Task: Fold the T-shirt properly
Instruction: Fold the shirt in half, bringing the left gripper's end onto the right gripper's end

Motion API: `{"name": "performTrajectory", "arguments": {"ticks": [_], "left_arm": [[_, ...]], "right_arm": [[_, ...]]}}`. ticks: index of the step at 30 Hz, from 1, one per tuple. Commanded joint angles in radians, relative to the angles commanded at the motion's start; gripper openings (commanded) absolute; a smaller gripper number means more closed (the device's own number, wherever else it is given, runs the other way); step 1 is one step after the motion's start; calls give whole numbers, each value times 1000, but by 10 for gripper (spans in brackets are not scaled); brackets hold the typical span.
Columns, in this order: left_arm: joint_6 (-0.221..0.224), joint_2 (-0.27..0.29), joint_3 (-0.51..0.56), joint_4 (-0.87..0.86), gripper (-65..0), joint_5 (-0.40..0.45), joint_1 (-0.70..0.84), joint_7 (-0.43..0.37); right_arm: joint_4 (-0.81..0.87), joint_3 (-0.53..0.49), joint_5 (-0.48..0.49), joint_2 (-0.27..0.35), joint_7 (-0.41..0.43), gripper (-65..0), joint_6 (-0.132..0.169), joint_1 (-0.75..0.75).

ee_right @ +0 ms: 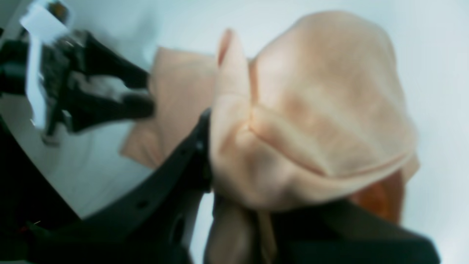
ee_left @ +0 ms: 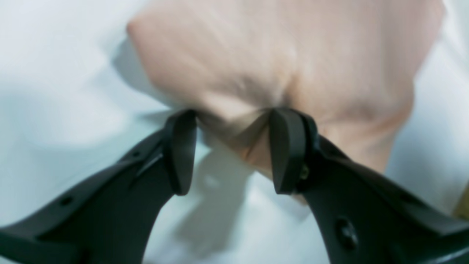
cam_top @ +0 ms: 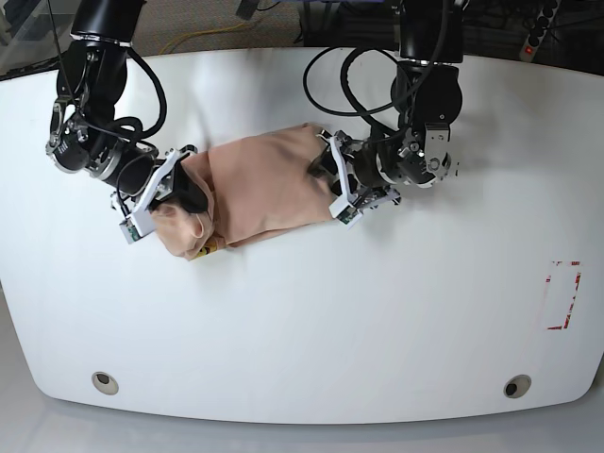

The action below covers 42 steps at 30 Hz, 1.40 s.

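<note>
My right gripper holds a bunched wad at the T-shirt's end; it should release that and grab the front edge nearer my left gripper (cam_top: 280,229).
The peach T-shirt (cam_top: 264,184) lies bunched in a long bundle on the white table (cam_top: 302,330). It also shows in the left wrist view (ee_left: 293,62) and the right wrist view (ee_right: 311,110). My right gripper (cam_top: 184,203) is at the bundle's left end. Fabric drapes over its jaws (ee_right: 220,176) and hides the fingertips; it looks shut on a lifted wad of cloth. My left gripper (cam_top: 332,184) is at the bundle's right end. Its fingers (ee_left: 181,152) stand apart, open (ee_left: 234,154), with the shirt's edge lying between the tips. The left gripper also shows blurred in the right wrist view (ee_right: 121,99).
A red tape rectangle (cam_top: 563,294) marks the table near its right edge. Two round holes (cam_top: 106,382) (cam_top: 514,385) sit near the front edge. Cables hang over the back of the table behind both arms.
</note>
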Motion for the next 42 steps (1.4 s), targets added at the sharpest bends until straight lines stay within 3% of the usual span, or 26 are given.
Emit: {"name": "performTrajectory", "arguments": {"ticks": [3, 12, 15, 18, 21, 23, 27, 37, 42], "left_arm": [[0, 6, 9, 0, -357, 0, -2, 0], [0, 5, 9, 0, -357, 0, -2, 0], [0, 0, 8, -2, -357, 0, -3, 0], [0, -2, 8, -2, -357, 0, -3, 0], [0, -2, 6, -2, -357, -2, -3, 0], [0, -2, 6, -2, -357, -2, -3, 0], [0, -3, 2, 3, -357, -5, -3, 0], [0, -3, -186, 8, -357, -8, -34, 0], [0, -43, -196, 8, -357, -9, -49, 0]], "right_arm": [[-3, -46, -41, -2, 0, -631, 0, 35], [-3, -219, -391, -44, 3, -626, 5, 91], [0, -269, -506, -83, 3, -531, 5, 104], [8, -319, -578, -112, 3, -349, 6, 103], [41, -381, -608, -118, 3, -198, 5, 101], [63, -404, -606, -121, 3, -155, 3, 100], [66, -411, -603, -153, 3, -155, 6, 87], [114, -408, -601, -176, 35, -157, 9, 52], [114, -408, -601, -180, 35, -157, 9, 51]]}}
